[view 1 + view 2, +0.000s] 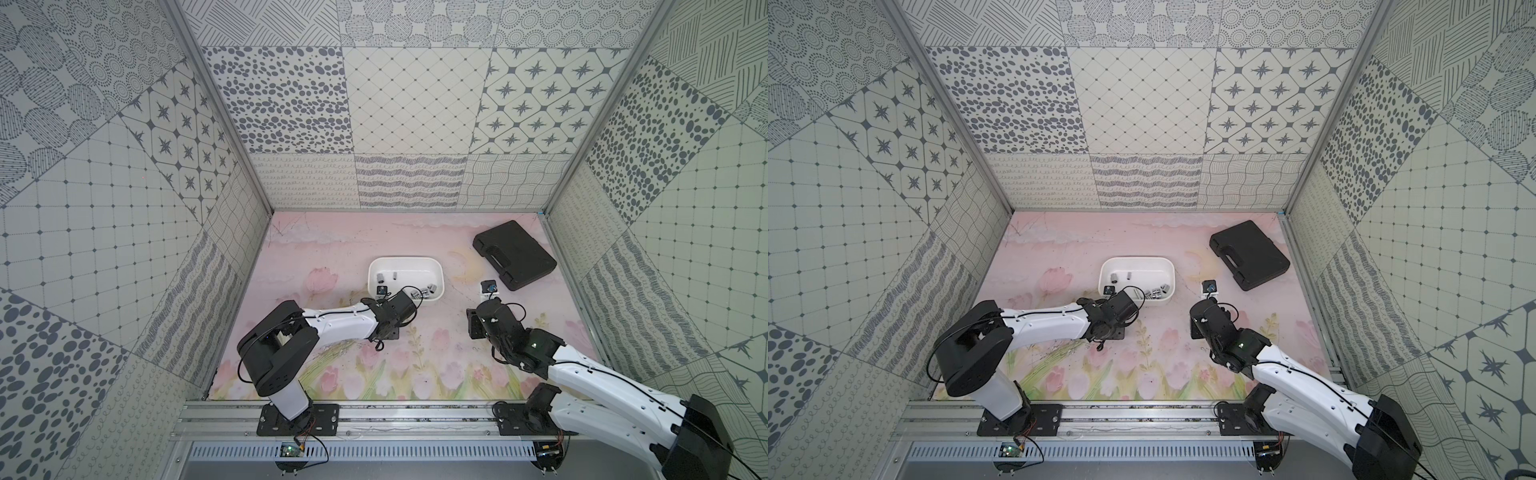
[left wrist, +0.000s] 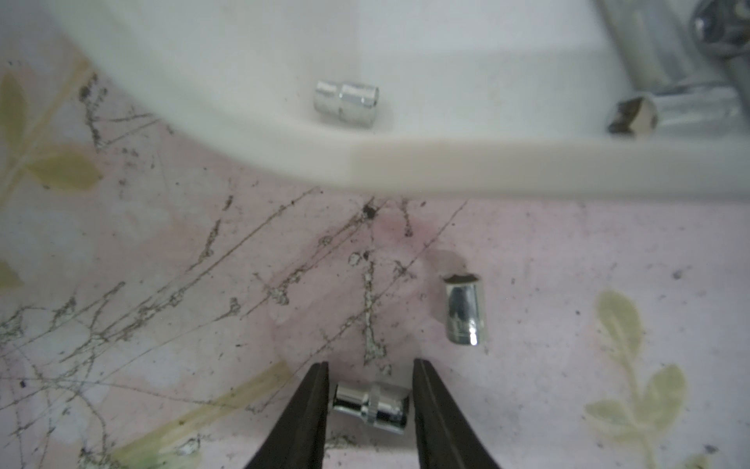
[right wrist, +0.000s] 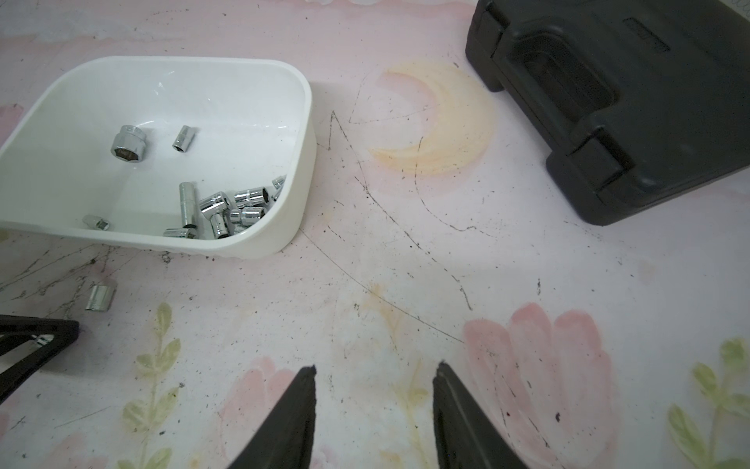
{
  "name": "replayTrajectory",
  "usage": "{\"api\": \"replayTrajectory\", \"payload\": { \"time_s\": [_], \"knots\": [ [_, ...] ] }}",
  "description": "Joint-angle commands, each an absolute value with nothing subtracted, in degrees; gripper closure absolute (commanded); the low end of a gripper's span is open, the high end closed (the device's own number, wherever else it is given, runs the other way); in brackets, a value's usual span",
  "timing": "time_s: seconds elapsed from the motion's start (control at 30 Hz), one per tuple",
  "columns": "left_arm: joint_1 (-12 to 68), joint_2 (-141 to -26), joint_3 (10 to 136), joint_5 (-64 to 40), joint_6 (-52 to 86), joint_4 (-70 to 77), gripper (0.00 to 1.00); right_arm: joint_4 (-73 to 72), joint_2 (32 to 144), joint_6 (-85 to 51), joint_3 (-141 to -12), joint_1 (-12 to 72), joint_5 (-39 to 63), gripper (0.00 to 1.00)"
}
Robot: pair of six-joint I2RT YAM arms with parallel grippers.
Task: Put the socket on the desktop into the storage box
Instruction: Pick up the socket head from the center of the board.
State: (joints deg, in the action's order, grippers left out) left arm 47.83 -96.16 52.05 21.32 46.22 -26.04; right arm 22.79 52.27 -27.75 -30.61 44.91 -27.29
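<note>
The socket lies lengthwise and slanted with its ends facing the left gripper's fingers, so the robot should open that gripper and take the socket by its round sides (image 2: 371, 403) before lifting.
A chrome socket (image 2: 371, 408) lies on its side on the pink desktop between the two black fingers of my left gripper (image 2: 370, 365). The jaws are open, with a thin gap at each end of the socket. A second socket (image 2: 464, 308) lies loose on the desktop close by, also seen in the right wrist view (image 3: 100, 297). The white storage box (image 2: 406, 166) stands just beyond both and holds several sockets (image 3: 227, 211). My right gripper (image 3: 375, 369) hovers open and empty over bare desktop to the right of the box.
A closed black hard-shell case (image 1: 515, 254) lies at the back right, near the right wall. The storage box (image 1: 405, 261) sits mid-table in both top views. Patterned walls enclose the table on three sides.
</note>
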Motion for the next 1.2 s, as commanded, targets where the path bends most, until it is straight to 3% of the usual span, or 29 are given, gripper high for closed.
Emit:
{"api": "replayTrajectory", "payload": {
  "time_s": [0.0, 0.13, 0.37, 0.6, 0.83, 1.17],
  "knots": [
    [47.0, -97.0, 51.8, 19.5, 44.3, -26.0, 0.62, 20.8, 52.6, -27.1, -30.3, 44.8, -27.9, 0.5],
    [47.0, -96.6, 51.2, 18.0, 45.5, -26.0, 0.65, 20.7, 52.8, -27.1, -30.3, 44.9, -27.9, 0.5],
    [46.9, -91.4, 48.0, 17.9, 46.3, -27.7, 0.61, 20.8, 52.6, -27.0, -30.4, 44.9, -27.8, 0.51],
    [46.9, -89.0, 47.1, 16.3, 45.4, -28.3, 0.38, 20.8, 52.6, -27.0, -30.3, 44.9, -27.8, 0.51],
    [47.0, -89.0, 47.3, 17.3, 45.7, -28.1, 0.48, 20.8, 52.7, -26.9, -30.3, 44.9, -28.0, 0.51],
    [46.6, -93.5, 50.2, 16.4, 44.8, -28.7, 0.52, 20.8, 52.0, -26.9, -30.2, 44.9, -27.9, 0.51]
  ]
}}
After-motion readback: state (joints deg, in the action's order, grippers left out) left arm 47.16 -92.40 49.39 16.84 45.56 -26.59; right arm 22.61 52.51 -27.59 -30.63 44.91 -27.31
